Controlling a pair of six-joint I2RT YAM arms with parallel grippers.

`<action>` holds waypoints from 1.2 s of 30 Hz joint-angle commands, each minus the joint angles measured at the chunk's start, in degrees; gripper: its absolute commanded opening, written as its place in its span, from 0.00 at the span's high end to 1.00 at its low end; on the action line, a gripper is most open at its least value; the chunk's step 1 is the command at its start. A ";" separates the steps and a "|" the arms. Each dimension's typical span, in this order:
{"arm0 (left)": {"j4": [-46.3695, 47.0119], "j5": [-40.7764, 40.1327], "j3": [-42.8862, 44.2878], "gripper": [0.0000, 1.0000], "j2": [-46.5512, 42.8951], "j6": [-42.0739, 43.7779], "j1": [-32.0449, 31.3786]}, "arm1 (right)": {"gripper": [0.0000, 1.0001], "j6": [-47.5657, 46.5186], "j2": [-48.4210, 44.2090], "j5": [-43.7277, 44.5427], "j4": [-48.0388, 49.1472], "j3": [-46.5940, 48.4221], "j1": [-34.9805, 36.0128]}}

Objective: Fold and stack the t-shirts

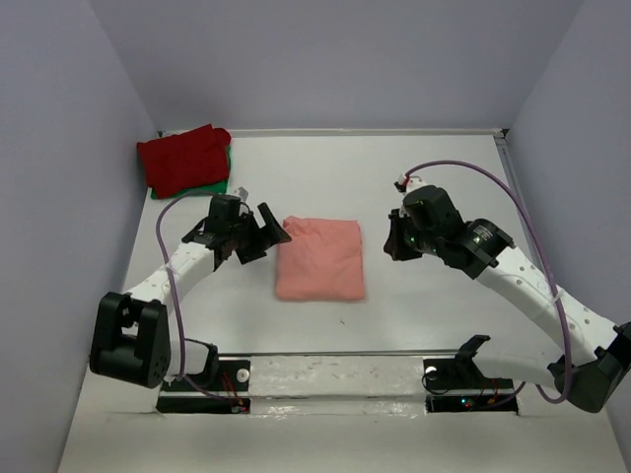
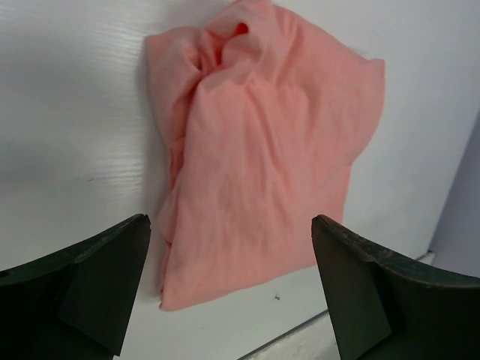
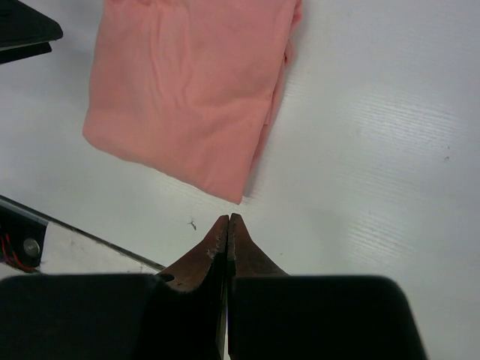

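Observation:
I should close my left gripper on the middle of the salmon-pink t-shirt's side edge [image 1: 280,262] [image 2: 172,216], the one farthest from my right gripper.
The salmon-pink t-shirt [image 1: 320,258] lies folded as a rectangular pad in the middle of the table; it also shows in the left wrist view [image 2: 259,150] and the right wrist view [image 3: 187,82]. My left gripper [image 1: 266,235] is open and empty just left of it, jaws wide apart [image 2: 229,285]. My right gripper [image 1: 394,241] is shut and empty to the pad's right, its tips [image 3: 228,220] just off the pad's corner. The dark red t-shirt [image 1: 182,158] lies folded on the green t-shirt [image 1: 219,180] at the back left.
The white table [image 1: 434,177] is enclosed by grey walls on the left, back and right. A mounting rail [image 1: 335,379] with the arm bases runs along the near edge.

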 commanded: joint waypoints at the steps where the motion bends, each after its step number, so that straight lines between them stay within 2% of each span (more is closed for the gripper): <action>1: 15.98 18.00 -5.35 0.01 3.05 -5.89 1.64 | 1.00 -1.37 -2.17 -0.64 -1.11 -0.75 0.51; 4: 16.62 17.23 -7.20 0.01 5.07 -7.13 2.17 | 1.00 -1.37 -3.49 0.51 -1.56 -1.02 0.51; 10: 10.99 7.73 -5.54 0.02 7.54 -5.64 2.43 | 1.00 -1.37 -5.34 -0.11 -1.91 -0.31 0.51; 20: 11.07 5.00 -4.30 0.02 14.74 -5.46 2.43 | 1.00 -1.55 -5.16 0.16 -2.00 0.74 0.51; 23: 12.73 6.31 -4.74 0.02 17.02 -5.46 2.43 | 1.00 -1.72 -5.16 0.94 -1.99 0.92 0.51; 30: 24.42 17.55 -9.22 0.03 23.71 -8.97 1.64 | 1.00 -1.46 -4.02 1.12 -1.82 1.00 0.51; 36: 28.74 18.71 -12.03 0.04 25.82 -11.52 -1.43 | 1.00 -1.46 -4.11 1.30 -1.91 2.23 0.51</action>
